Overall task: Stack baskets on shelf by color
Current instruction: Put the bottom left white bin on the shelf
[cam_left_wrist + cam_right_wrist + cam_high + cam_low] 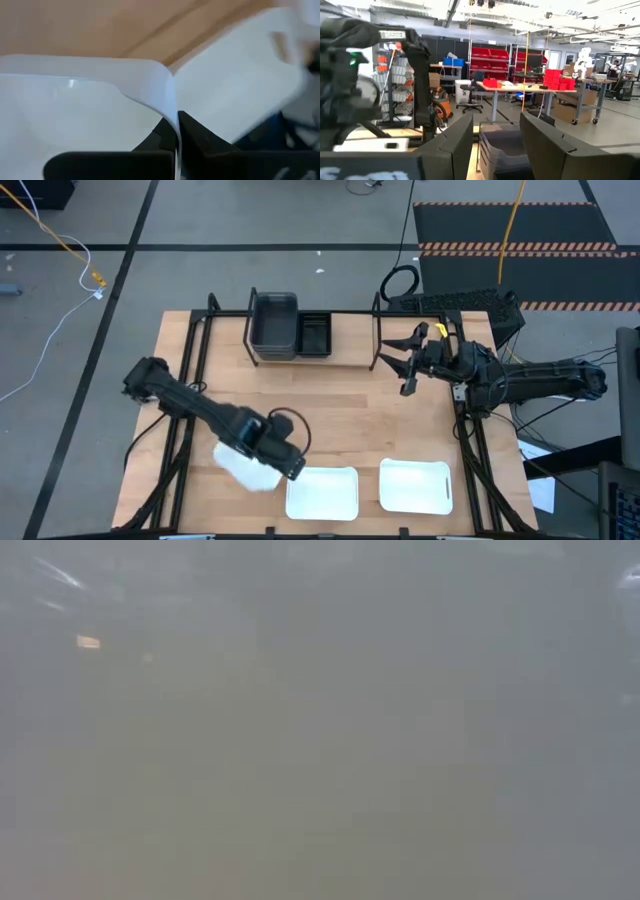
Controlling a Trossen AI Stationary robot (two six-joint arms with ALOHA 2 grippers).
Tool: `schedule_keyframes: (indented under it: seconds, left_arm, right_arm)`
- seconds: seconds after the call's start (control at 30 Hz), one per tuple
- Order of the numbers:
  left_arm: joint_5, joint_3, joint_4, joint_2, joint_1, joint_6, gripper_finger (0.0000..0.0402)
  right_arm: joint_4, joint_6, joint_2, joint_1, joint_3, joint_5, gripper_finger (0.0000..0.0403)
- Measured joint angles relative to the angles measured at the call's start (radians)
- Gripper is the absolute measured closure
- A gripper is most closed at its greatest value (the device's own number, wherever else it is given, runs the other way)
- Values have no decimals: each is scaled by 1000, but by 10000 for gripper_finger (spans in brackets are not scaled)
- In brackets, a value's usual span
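The robot's left gripper will set the white basket down on the shelf's bare end [353, 328] beside the black mesh basket.
Three white baskets sit near the table's near edge. One [240, 467] is under my left gripper [275, 465], which is shut on it [75, 110]. The other two [322, 493] [415, 486] lie flat on the table to its right. The shelf [345, 362] stands at the far side and carries a dark grey basket [273, 325] and a black mesh basket [315, 335]. My right gripper [405, 362] hovers open off the shelf's right end, holding nothing; between its fingers [495, 150] the right wrist view shows the grey basket [505, 145]. My left gripper [175, 127] pinches the white basket's thin side wall at its rim, close to a rounded corner [167, 107]. One finger is inside the basket and one outside. The basket is lifted clear of the table.
The low view is filled by a pale blur and shows nothing usable. The neighbouring white basket [240, 85] lies close beside the held one. Bare wooden table [340, 420] stretches between the shelf and the white baskets. Black frame rods [185, 380] run along both table sides.
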Motion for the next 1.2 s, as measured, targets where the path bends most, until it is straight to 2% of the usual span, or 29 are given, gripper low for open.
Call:
schedule_keyframes:
  seconds: [0.17, 0.4, 0.5, 0.6, 0.7, 0.77, 0.87, 1.03, 1.2]
  left_arm:
    - [-74, 167, -46, -14, 78, 503, 393]
    - [-222, 363, 95, -17, 236, 1130, 397]
    - [-265, 387, 147, -17, 323, 1369, 395]
    - [-274, 379, 265, -2, 425, 1622, 392]
    - [-227, 358, 426, 34, 514, 1835, 397]
    - [-163, 351, 532, 70, 567, 1892, 397]
    - [-76, 350, 583, 126, 636, 1885, 393]
    - [-39, 349, 568, 199, 714, 1845, 397]
    - [76, 349, 574, 255, 744, 1829, 391]
  right_arm:
    - [-19, -26, -25, 0, 0, 0, 244]
    - [-83, -70, -84, 0, 0, 5, 244]
    - [-107, -71, -111, 0, 0, 5, 244]
    - [-127, -57, -133, 0, 0, 6, 244]
    - [-138, -49, -147, 0, 0, 5, 244]
    - [-156, -42, -157, 0, 0, 5, 244]
    - [-187, -29, -164, 0, 0, 5, 244]
    - [-235, -30, -184, 0, 0, 9, 244]
    - [-233, -32, -199, 0, 0, 8, 244]
